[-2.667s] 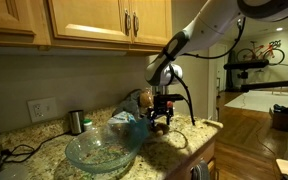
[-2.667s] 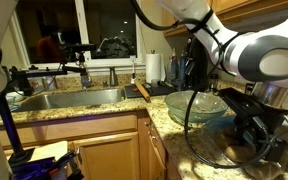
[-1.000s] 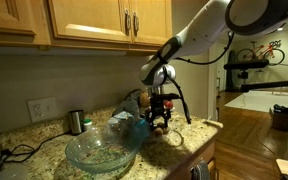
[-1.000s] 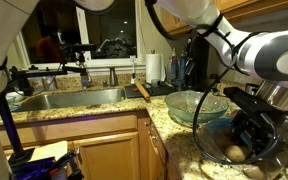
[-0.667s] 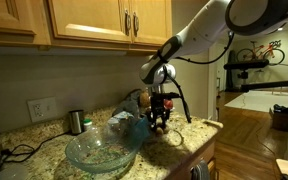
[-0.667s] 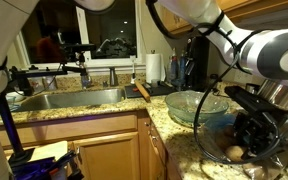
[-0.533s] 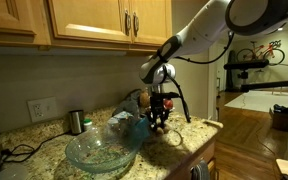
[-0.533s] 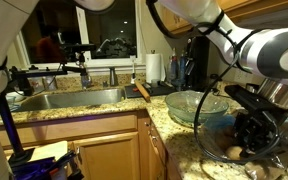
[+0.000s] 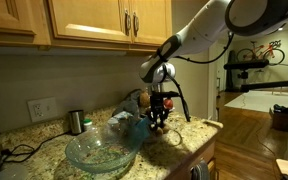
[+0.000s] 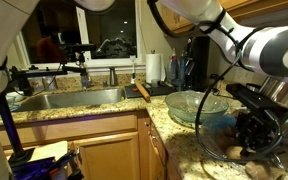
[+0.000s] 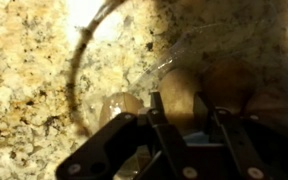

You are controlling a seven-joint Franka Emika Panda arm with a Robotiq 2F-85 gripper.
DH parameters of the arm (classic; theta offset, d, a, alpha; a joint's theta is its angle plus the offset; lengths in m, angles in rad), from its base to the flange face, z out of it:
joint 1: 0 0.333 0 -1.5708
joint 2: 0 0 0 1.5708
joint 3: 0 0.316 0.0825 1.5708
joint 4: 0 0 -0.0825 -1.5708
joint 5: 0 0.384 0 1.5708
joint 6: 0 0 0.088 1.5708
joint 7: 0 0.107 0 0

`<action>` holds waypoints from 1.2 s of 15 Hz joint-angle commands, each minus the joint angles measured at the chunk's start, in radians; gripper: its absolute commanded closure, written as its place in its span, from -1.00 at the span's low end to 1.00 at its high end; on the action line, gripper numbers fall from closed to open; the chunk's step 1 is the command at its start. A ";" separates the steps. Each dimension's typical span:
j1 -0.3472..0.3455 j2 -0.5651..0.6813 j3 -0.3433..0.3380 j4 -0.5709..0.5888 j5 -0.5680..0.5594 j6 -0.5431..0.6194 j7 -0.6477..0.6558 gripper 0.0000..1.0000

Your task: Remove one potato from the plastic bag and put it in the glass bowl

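My gripper's fingers are pinching only a narrow part of the brown potato, so I need to open, reach lower and close around its wide middle (image 11: 180, 103) before lifting.
My gripper (image 9: 160, 122) reaches down into the clear plastic bag (image 9: 131, 116) on the granite counter, just beside the glass bowl (image 9: 101, 150). In the wrist view the gripper (image 11: 182, 108) is shut on a brown potato (image 11: 179, 86), with one dark finger on each side of it. A paler potato (image 11: 119, 105) lies beside it on one side, and a third potato (image 11: 230, 88) lies in shadow on the other. In an exterior view the gripper (image 10: 250, 140) hangs low over the bag, in front of the glass bowl (image 10: 194, 105). The bowl looks empty.
A metal cup (image 9: 76, 121) and a wall outlet (image 9: 41, 109) stand behind the bowl. A sink (image 10: 69, 98) and a paper towel roll (image 10: 154, 68) lie further along the counter. A dark cable (image 11: 79, 70) curves over the granite. The counter edge is close by.
The jaws have closed on the potato inside the bag. The arm has hardly moved.
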 commanded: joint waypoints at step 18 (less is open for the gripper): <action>-0.017 0.066 0.010 0.060 0.005 -0.039 0.003 0.21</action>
